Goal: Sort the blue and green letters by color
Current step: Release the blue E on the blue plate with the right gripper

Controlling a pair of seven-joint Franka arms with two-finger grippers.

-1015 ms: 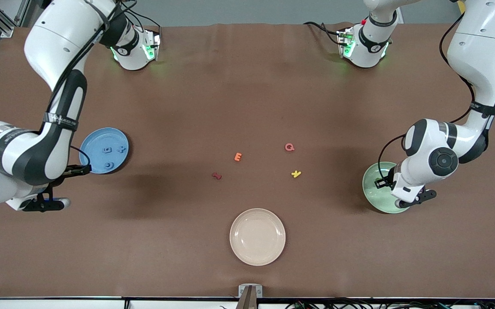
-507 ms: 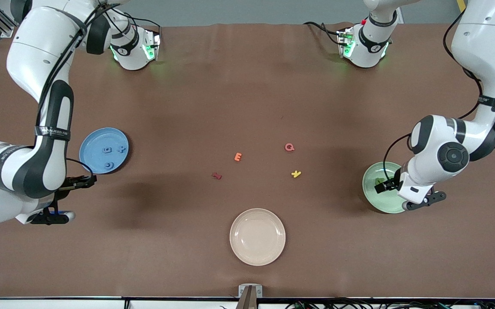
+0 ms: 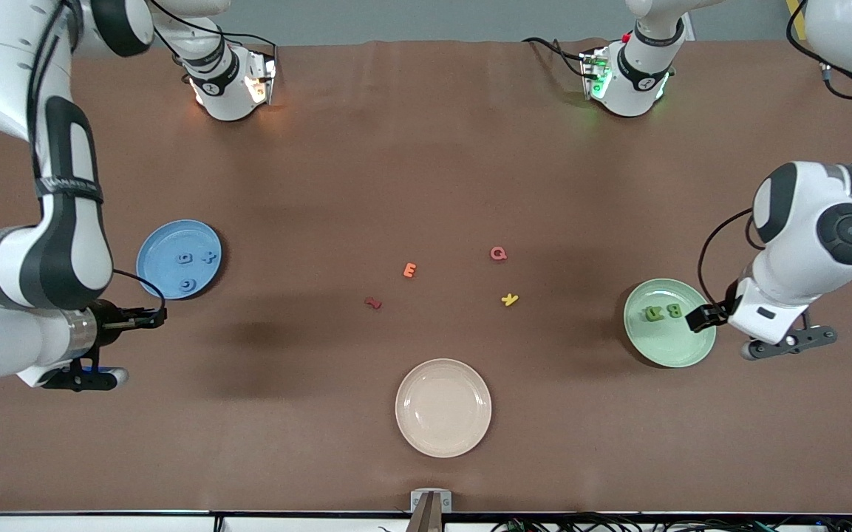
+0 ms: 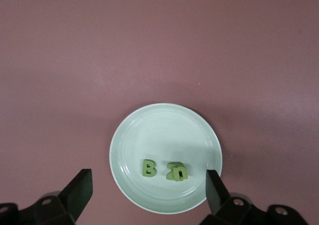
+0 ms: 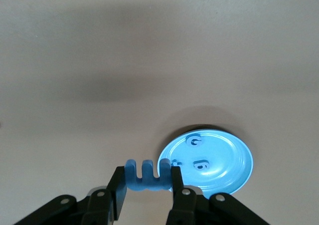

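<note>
The robot's right gripper should release the blue m on the blue plate [image 3: 175, 278] [image 5: 210, 144], beside the letter nearest the front camera. The m now hangs well away from that plate's rim.
Three blue letters lie on the blue plate [image 3: 167, 244]: a g [image 3: 185, 258], an x [image 3: 208, 257] and an a. My right gripper [image 3: 154, 317] hangs over the table well away from that plate's rim, shut on a blue m [image 5: 147, 181]. The blue plate [image 5: 227, 172] shows past the right gripper [image 5: 147, 171] in the right wrist view. The green plate [image 3: 666, 346] holds a green B [image 3: 674, 311] and other green letters [image 3: 652, 314] leaning on each other. My left gripper [image 4: 148, 189] is open above the green plate [image 4: 159, 127], with the B [image 4: 148, 168] and the leaning letters [image 4: 177, 171] lying between its fingers.
A pale pink plate [image 3: 443, 436] sits nearest the front camera at mid-table. Loose on the cloth in the middle lie an orange E [image 3: 410, 270], a pink Q [image 3: 498, 253], a dark red letter [image 3: 373, 302] and a yellow letter [image 3: 510, 299].
My left gripper has opened and pulled back toward the left arm's end of the table, uncovering the green letters on the green plate. The right gripper has shifted slightly, still holding the blue m.
</note>
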